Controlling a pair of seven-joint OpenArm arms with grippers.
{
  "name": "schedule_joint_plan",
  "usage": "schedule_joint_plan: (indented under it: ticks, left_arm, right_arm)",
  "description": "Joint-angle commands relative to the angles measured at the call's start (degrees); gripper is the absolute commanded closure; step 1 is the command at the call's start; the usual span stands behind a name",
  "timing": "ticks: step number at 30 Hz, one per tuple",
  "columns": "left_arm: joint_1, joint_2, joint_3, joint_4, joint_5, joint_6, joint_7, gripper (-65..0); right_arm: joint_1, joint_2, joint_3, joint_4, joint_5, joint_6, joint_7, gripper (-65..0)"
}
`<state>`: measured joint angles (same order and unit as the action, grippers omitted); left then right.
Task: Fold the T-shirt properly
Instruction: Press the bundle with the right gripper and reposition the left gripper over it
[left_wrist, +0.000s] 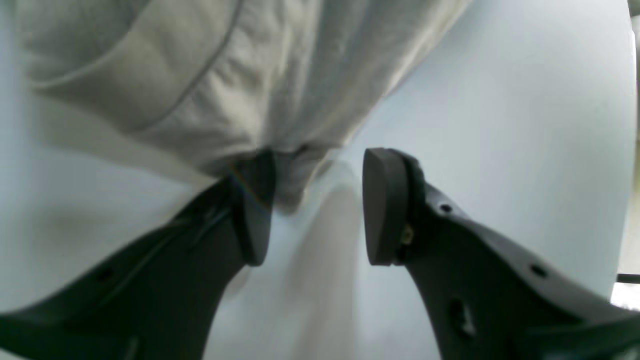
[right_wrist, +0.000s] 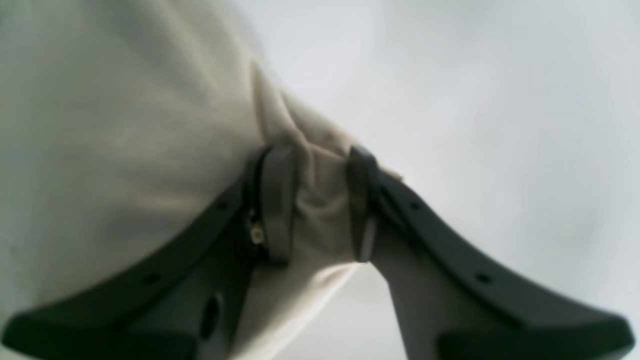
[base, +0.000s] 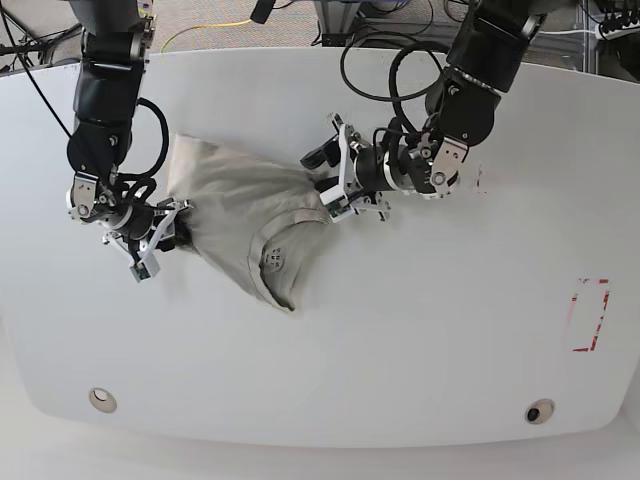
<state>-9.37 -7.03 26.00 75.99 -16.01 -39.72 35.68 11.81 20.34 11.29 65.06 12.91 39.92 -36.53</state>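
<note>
Next, I will open my left gripper wider above the white table (base: 316, 222), beside the beige T-shirt, with nothing between its fingers.
The beige T-shirt (base: 235, 205) lies crumpled on the white table (base: 420, 330), left of centre, its collar with the printed label (base: 272, 256) facing the front. My right gripper (base: 175, 226) is at the shirt's left edge; in the right wrist view it (right_wrist: 318, 200) is shut on a bunched fold of the cloth (right_wrist: 125, 150). My left gripper (base: 335, 188) is at the shirt's right edge. In the left wrist view it (left_wrist: 317, 205) stands open, and a corner of the shirt (left_wrist: 200, 80) touches the inner side of one finger (left_wrist: 255, 210).
A red-outlined rectangle (base: 590, 315) is marked on the table at the right. Two round fittings (base: 101, 399) (base: 540, 411) sit near the front edge. Black cables (base: 385, 70) loop over the table's back near the left arm.
</note>
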Motion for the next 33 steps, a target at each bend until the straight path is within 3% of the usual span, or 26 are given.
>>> schedule_joint_plan:
  ticks: [1, 4, 10, 15, 20, 25, 28, 33]
  left_arm:
    - [-2.19, -1.37, -0.02, -1.92, 1.2, 0.38, 1.11, -26.2]
    - [-6.33, -2.42, -0.02, -6.84, 1.2, 0.56, -0.3, -26.2]
    - [-12.39, -4.18, 0.07, -14.49, 1.2, 0.38, -4.25, -26.4]
    - [-16.17, -5.5, -0.11, -17.04, 1.2, 0.38, -5.04, -26.5]
    - [-18.72, -6.91, -0.2, -17.39, 1.11, 0.21, -6.19, -26.5]
    - [-18.72, -11.21, -0.81, -9.48, 0.76, 0.21, -3.11, -26.5]
    - [-17.58, -11.39, -3.98, -2.36, 0.76, 0.21, 0.41, -26.5]
    - [-11.07, -9.98, -11.63, 12.5, 1.2, 0.91, 5.42, -26.5]
  right_arm:
    - [-2.01, 1.07, 0.27, 5.14, -0.91, 0.08, -4.3, -17.3]
    - [-6.32, -0.07, 0.36, 12.09, -0.91, 0.08, -7.99, -17.3]
    - [-14.85, -7.46, 3.79, 27.73, -1.61, 0.08, -17.49, -17.3]
    - [-18.45, -12.47, 3.96, 34.5, -1.61, 0.08, -21.0, -17.3]
    - [-19.33, -19.5, 2.91, 37.76, -1.61, 0.08, -23.47, -17.3]
    - [-19.59, -20.38, -3.16, 39.6, -1.61, 0.08, -23.47, -17.3]
    - [-19.15, -20.38, -5.79, 39.78, -1.61, 0.08, -23.47, -17.3]
    - [-19.59, -19.77, -3.51, 43.65, -1.61, 0.08, -23.99, -17.3]
